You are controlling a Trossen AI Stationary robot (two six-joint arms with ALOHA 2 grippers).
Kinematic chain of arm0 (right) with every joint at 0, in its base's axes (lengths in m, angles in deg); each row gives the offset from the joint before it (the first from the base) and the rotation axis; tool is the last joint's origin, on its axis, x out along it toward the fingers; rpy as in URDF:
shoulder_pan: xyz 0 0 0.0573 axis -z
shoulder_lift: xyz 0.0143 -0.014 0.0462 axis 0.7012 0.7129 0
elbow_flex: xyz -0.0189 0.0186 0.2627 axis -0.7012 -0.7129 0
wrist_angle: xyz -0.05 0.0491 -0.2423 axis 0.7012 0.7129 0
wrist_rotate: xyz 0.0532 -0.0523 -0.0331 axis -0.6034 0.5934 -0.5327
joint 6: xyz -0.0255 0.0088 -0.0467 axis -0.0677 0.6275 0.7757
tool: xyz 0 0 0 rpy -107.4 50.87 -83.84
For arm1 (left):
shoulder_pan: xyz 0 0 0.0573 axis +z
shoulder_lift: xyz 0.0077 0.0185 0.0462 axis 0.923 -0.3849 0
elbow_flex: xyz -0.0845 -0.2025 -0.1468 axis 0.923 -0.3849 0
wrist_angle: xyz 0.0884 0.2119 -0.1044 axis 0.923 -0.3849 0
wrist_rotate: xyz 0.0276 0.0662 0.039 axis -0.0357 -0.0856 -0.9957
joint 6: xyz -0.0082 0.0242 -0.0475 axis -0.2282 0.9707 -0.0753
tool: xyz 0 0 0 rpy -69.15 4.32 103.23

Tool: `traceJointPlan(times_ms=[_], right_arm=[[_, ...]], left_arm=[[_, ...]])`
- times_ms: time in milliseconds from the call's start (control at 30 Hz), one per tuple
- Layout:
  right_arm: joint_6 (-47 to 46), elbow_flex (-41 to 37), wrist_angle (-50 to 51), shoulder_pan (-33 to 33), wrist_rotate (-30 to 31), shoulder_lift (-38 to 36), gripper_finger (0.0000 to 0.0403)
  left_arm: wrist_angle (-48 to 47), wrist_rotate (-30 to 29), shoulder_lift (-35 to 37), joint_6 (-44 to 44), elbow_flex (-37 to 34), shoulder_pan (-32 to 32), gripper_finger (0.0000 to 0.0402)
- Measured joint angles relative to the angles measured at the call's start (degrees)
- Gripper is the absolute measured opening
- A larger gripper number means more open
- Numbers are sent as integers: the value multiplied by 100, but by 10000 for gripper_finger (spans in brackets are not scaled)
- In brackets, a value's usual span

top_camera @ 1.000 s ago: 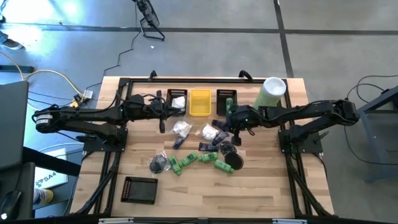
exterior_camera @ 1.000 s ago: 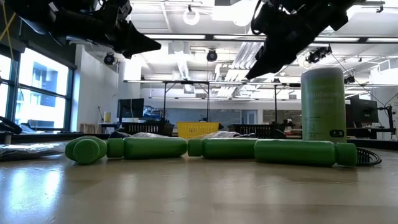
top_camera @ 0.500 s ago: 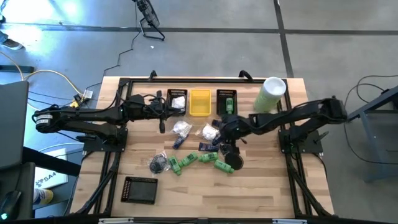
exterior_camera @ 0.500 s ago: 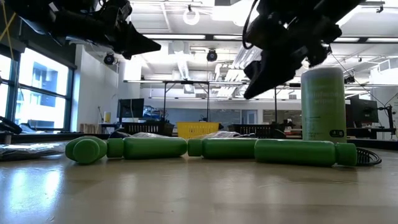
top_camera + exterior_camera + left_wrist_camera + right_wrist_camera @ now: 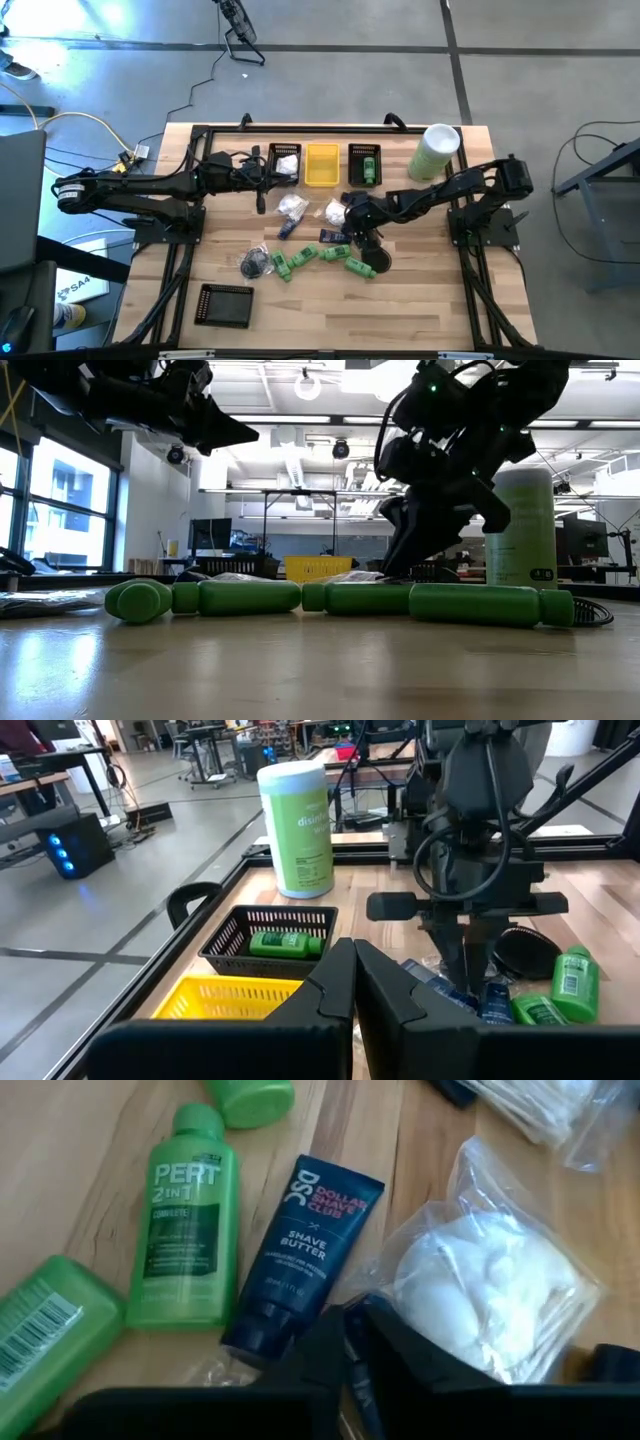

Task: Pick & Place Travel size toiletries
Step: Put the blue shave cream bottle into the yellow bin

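My right gripper will open wide, straighten up and close around the dark blue tube's body [image 5: 362, 1378], as it is slanted with its fingers nearly shut over the tube's end.
The toiletries lie in a loose pile mid-table: green bottles [image 5: 335, 253], a dark blue tube [image 5: 300, 1250], a white packet [image 5: 490, 1290] and black round pieces [image 5: 378, 260]. A green bottle [image 5: 185, 1230] lies flat beside the tube. My right gripper [image 5: 348, 1345] slants down low over the tube's end and the packet's edge, with its fingers a narrow slit apart and nothing between them. I cannot tell whether it touches either. My left gripper [image 5: 355, 985] is shut and level, hovering by the far bins [image 5: 285, 163].
Along the far edge stand a black bin with a white packet, a yellow bin [image 5: 322, 165] and a black bin [image 5: 364, 163] holding a green bottle. A tall pale-green cylinder [image 5: 434, 150] stands at the far right. A black tray [image 5: 225, 305] lies near left.
My right gripper has come down from above the pile, moving toward the table's left and tipping further downward. It now stands low over the blue tube and the white packet. The toiletries have not moved.
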State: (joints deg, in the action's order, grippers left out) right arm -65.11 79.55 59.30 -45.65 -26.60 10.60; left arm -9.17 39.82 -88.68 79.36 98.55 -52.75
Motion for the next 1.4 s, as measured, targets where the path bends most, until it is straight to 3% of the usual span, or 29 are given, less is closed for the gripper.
traceJointPlan(times_ms=[267, 400, 567, 833, 1400], right_arm=[[79, 0, 85, 8, 209, -38, 185], [312, 2, 559, 135, 5, -44, 220], [384, -2, 600, 341, 20, 18, 218], [521, 4, 604, 638, -478, 15, 207], [494, 14, 759, 693, -708, 376, 203]], left_arm=[[-131, -2, 0, 0, 0, 0, 1], [-219, -2, 0, 0, 0, 0, 1], [-295, -1, 0, 0, 0, 0, 1], [-322, -2, 0, 2, 0, 0, 1], [-442, -1, 0, 3, 0, 0, 1]])
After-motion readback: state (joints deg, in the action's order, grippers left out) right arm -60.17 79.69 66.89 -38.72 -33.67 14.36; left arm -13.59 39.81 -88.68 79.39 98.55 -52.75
